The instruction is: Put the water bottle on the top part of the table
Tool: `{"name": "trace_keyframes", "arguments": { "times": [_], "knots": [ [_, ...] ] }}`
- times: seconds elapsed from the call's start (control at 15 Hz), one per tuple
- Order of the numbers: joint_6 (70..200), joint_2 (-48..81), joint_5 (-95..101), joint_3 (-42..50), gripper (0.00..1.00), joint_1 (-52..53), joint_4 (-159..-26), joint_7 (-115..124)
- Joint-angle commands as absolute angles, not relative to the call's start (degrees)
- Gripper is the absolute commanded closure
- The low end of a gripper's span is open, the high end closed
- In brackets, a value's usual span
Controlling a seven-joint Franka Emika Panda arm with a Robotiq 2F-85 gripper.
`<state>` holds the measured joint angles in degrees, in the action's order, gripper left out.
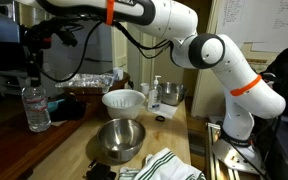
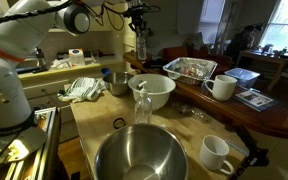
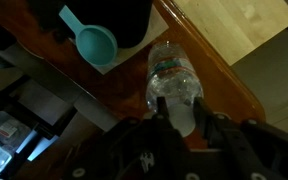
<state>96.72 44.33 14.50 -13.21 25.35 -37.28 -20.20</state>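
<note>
My gripper is holding the water bottle, which hangs upright near the table's far end. It will next set the bottle down on the dark wooden table [image 1: 42, 132] [image 3: 180, 47] near the teal scoop.
The water bottle [image 1: 36, 108] is clear with a white cap. It hangs upright just above the dark wooden table [image 1: 14, 150] near its far end, and also shows in an exterior view [image 2: 140, 45]. My gripper [image 1: 33, 78] holds it from straight above. In the wrist view the two fingers [image 3: 182, 118] sit on either side of the white cap, which fills the gap between them, with the bottle body [image 3: 171, 75] below. The gripper looks shut on the bottle's cap. The bottle's base is just above the table.
A teal scoop [image 3: 96, 42] lies near the bottle. A white bowl [image 1: 124, 100], a steel bowl [image 1: 119, 140], a dispenser bottle [image 2: 142, 100], a striped cloth [image 1: 164, 165] and a mug stand on the lighter table, and a foil tray and another mug on the dark one.
</note>
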Motion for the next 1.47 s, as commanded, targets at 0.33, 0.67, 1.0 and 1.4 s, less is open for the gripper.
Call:
{"name": "trace_keyframes", "arguments": {
  "times": [0.33, 0.67, 1.0, 1.4],
  "knots": [
    [90.5, 48.6, 10.9, -10.0, 0.92, 27.3, -28.0, -20.6],
    [88.7, 50.1, 9.3, -9.8, 0.92, 27.6, -25.2, -20.5],
    [88.3, 51.5, 8.1, -9.4, 0.92, 27.6, -23.1, -20.5],
    [88.1, 52.5, 7.5, -8.8, 0.43, 27.7, -21.8, -20.3]
  ]
}}
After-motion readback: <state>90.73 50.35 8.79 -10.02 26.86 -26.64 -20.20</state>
